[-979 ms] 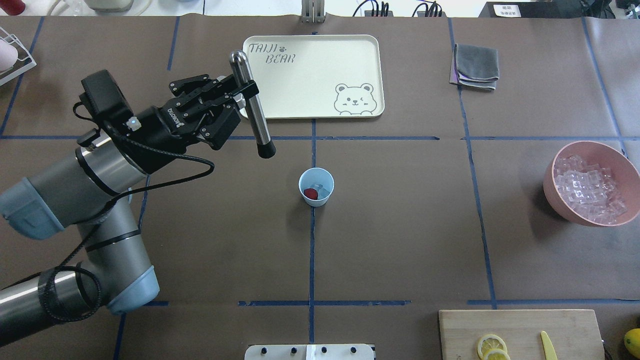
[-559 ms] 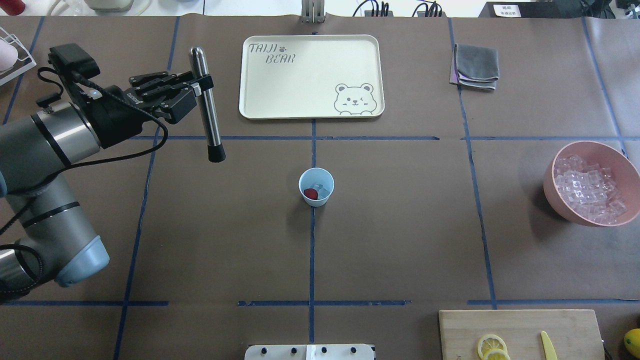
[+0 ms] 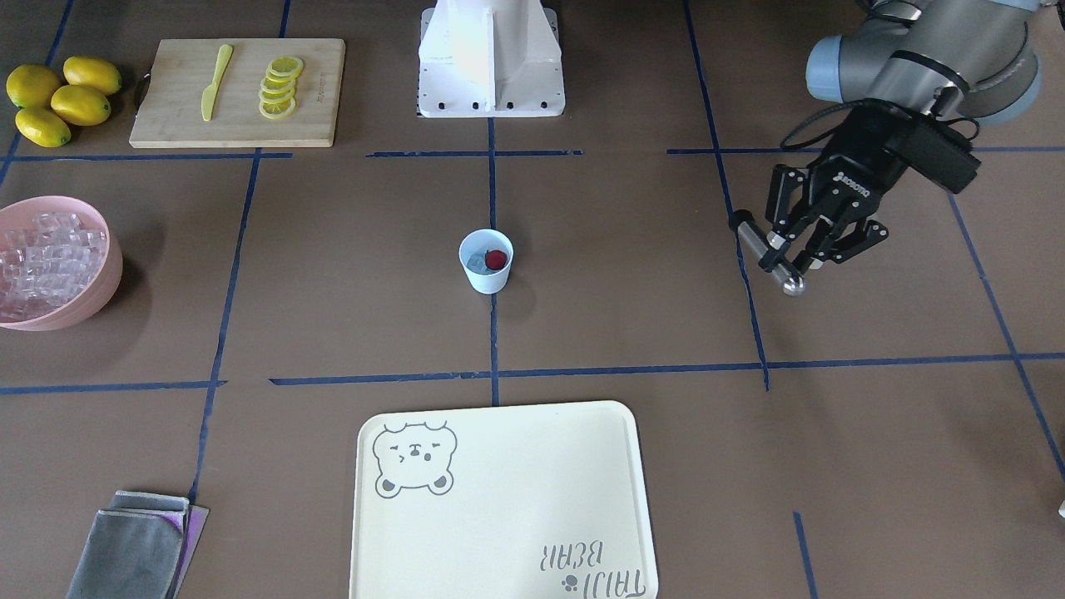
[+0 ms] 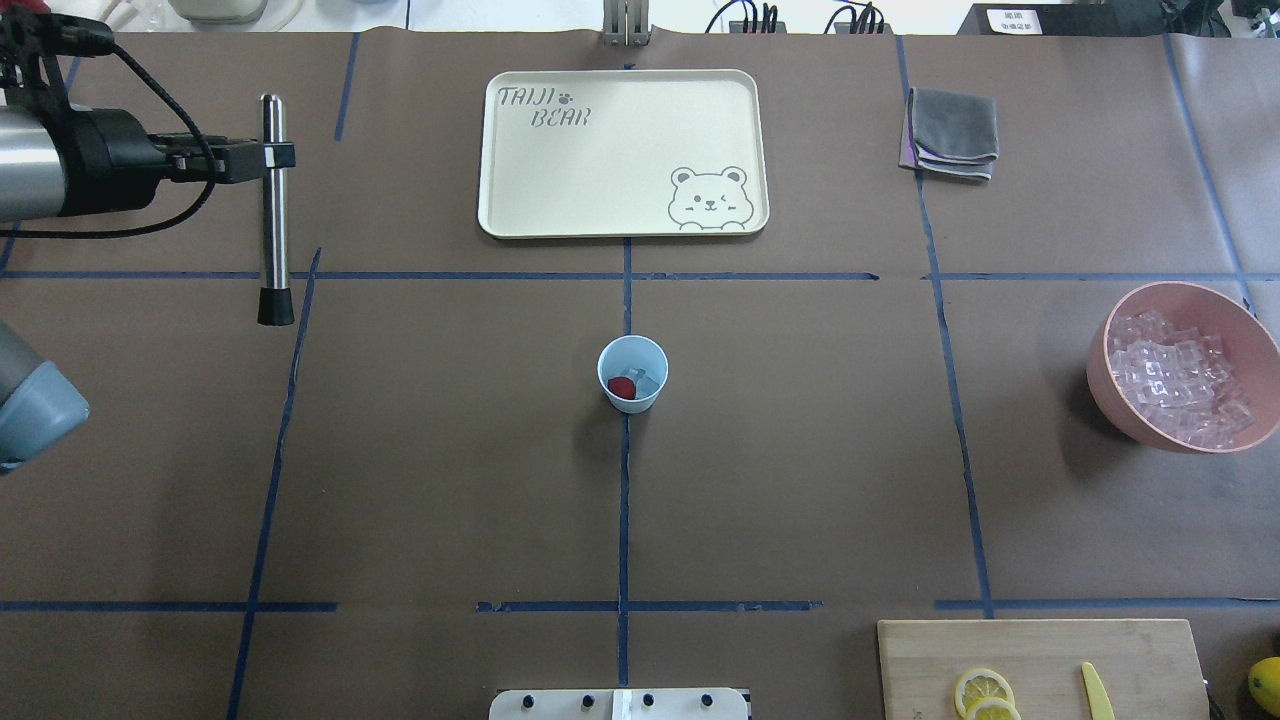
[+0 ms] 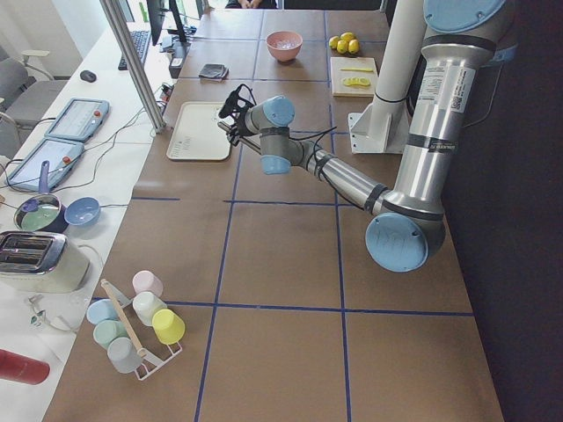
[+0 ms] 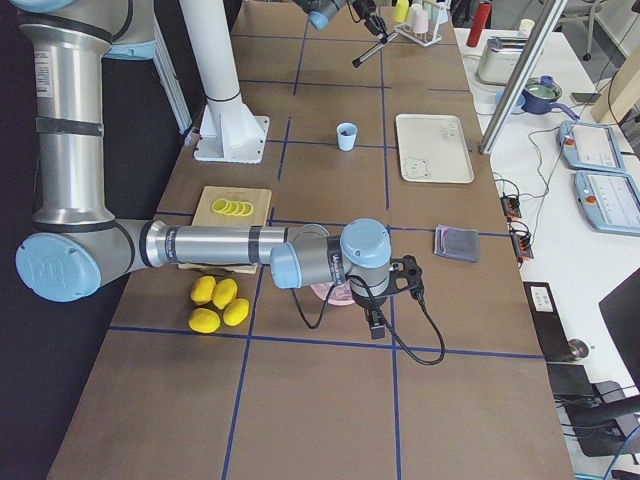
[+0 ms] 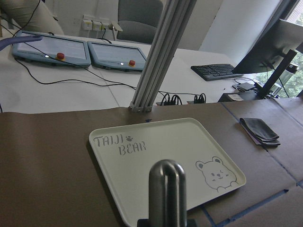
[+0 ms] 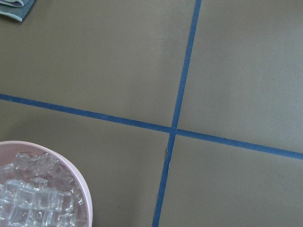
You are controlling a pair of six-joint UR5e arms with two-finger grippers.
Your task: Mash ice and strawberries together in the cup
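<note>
I need to let go of the silver muddler with my left gripper on the bare table [image 3: 951, 263] beside the slanting blue line under my arm.
The pale-blue cup [image 4: 632, 372] stands at the table's middle, also in the front view [image 3: 486, 260]. In it lie a dark-red strawberry [image 4: 621, 388] and clear ice [image 4: 648, 383]. My left gripper [image 4: 272, 155] is at the far left, well away from the cup, shut on a silver muddler [image 4: 273, 210] with a black tip. In the front view the gripper [image 3: 786, 258] holds the muddler [image 3: 761, 249] above the table. Its rounded top shows at the bottom middle of the left wrist view [image 7: 166, 189]. My right gripper [image 6: 400, 275] hovers by the pink bowl; I cannot tell its state.
A pink bowl [image 4: 1100, 385] of ice cubes sits at the right edge. A cream tray [image 4: 620, 150] lies behind the cup, a grey cloth [image 4: 952, 132] to its right. A cutting board [image 4: 1040, 665] with lemon slices and a yellow knife lies front right.
My left arm has swung far to the left with the muddler, from beside the tray's left edge to the table's left side. The cup has not moved.
</note>
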